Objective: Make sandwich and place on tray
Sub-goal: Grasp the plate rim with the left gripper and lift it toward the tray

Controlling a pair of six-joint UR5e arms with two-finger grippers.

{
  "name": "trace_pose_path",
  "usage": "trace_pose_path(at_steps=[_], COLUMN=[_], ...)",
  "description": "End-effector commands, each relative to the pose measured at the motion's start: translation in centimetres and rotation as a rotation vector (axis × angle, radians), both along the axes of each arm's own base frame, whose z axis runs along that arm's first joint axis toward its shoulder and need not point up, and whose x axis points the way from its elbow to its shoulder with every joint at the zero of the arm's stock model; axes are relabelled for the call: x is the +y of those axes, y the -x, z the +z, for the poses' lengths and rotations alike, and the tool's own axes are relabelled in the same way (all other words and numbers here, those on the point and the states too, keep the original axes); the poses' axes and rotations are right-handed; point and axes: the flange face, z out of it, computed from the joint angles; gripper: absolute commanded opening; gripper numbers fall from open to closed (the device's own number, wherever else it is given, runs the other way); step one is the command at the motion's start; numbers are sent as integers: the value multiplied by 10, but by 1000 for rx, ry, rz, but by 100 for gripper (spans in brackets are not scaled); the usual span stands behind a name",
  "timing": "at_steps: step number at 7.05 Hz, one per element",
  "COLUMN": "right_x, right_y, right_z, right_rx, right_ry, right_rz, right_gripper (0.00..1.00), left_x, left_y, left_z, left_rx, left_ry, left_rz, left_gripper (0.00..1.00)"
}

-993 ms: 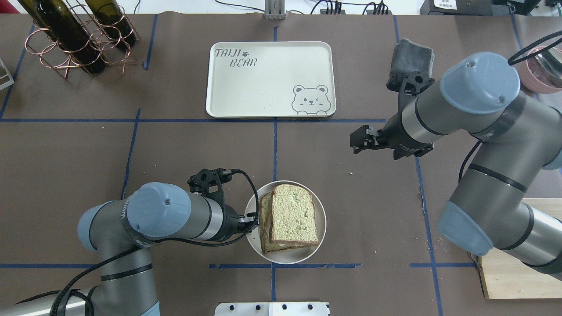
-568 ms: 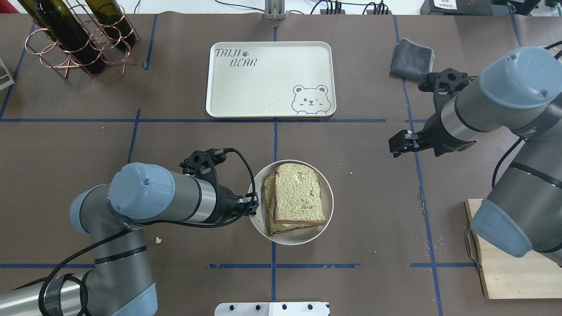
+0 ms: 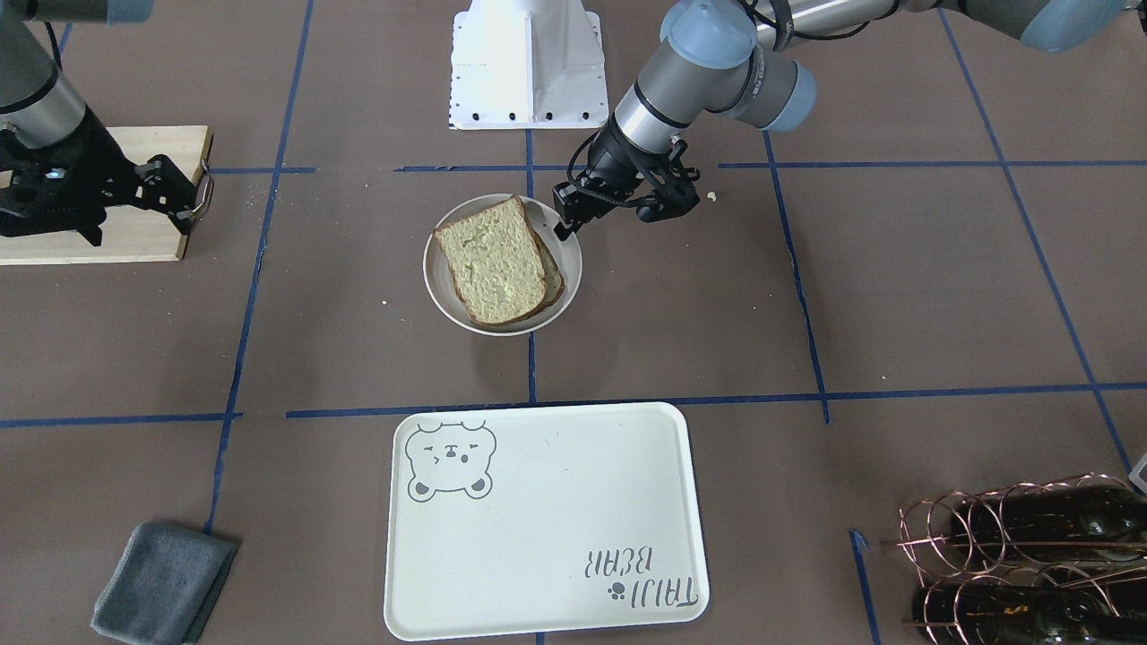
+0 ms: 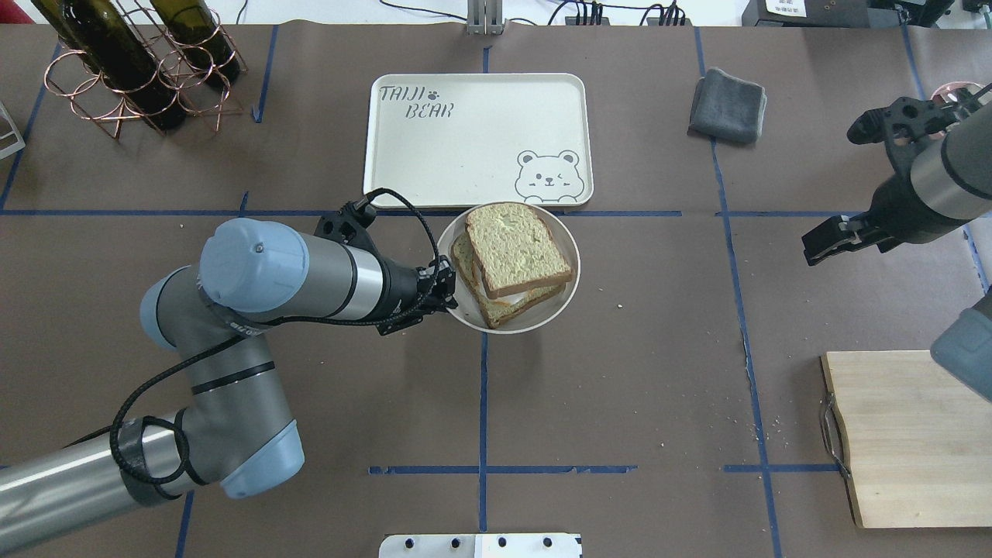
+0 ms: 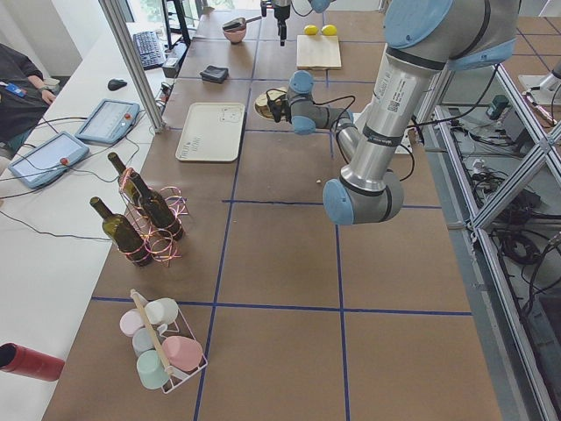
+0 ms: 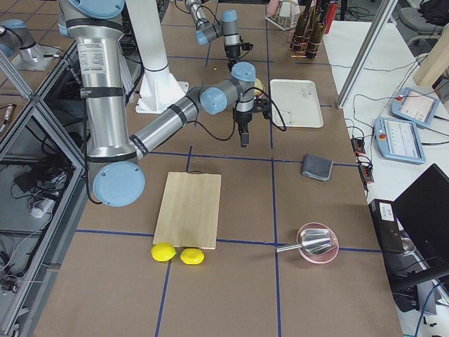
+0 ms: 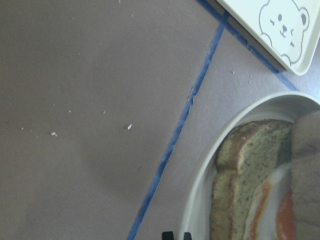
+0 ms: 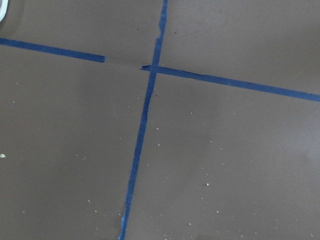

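Observation:
My left gripper needs to let go of the white plate on the cream tray (image 3: pixel 551 520) between the bear drawing and the lettering.
The sandwich (image 4: pixel 515 252), two bread slices with a fried egg between them, lies on a small round white plate (image 4: pixel 542 322). My left gripper (image 4: pixel 446 287) is shut on the plate's left rim and holds it above the table, just in front of the cream bear tray (image 4: pixel 473 139). The front-facing view shows the sandwich (image 3: pixel 491 260), the left gripper (image 3: pixel 566 210) and the tray (image 3: pixel 538 520). The left wrist view shows the egg's orange yolk (image 7: pixel 285 220) under the top slice. My right gripper (image 4: pixel 810 252) is open and empty at the far right.
A copper rack with wine bottles (image 4: pixel 132 70) stands at the back left. A folded grey cloth (image 4: pixel 727 94) lies right of the tray. A wooden board (image 4: pixel 907 434) lies at the front right, with two lemons (image 6: pixel 175 254) and a pink bowl (image 6: pixel 316 242) beyond it.
My left gripper has carried the plate with the sandwich away from the robot, toward the tray. My right arm has drawn back to the right.

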Motion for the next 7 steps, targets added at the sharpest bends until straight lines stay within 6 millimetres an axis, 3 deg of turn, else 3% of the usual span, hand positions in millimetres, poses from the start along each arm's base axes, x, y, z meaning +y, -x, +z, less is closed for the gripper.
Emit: trace_pose_path(at_steps=[1,2,4,5,7], right_x=[-10,-19,-22,-25,-27], right_y=[-29,-42,-89,-99,-107], right_z=[30,43,77,83,87], right_rx=[8,-15,-40,-54,-59], right_ry=[20,37,30,41,50], right_rz=[-12,-19,-50,-44,-29], right_gripper=[100,100,100,100,100], left_x=[-68,-91,-142,-165,-189], left_y=[-22,-25,-18,-26,-42], left_z=[7,14,8,12,22], left_rx=[-85,-103,-108,-135,-139], left_ry=[93,142,199,214,212], left_rz=[-84,-122,-242,-262,-294], left_gripper=[0,0,0,0,0])
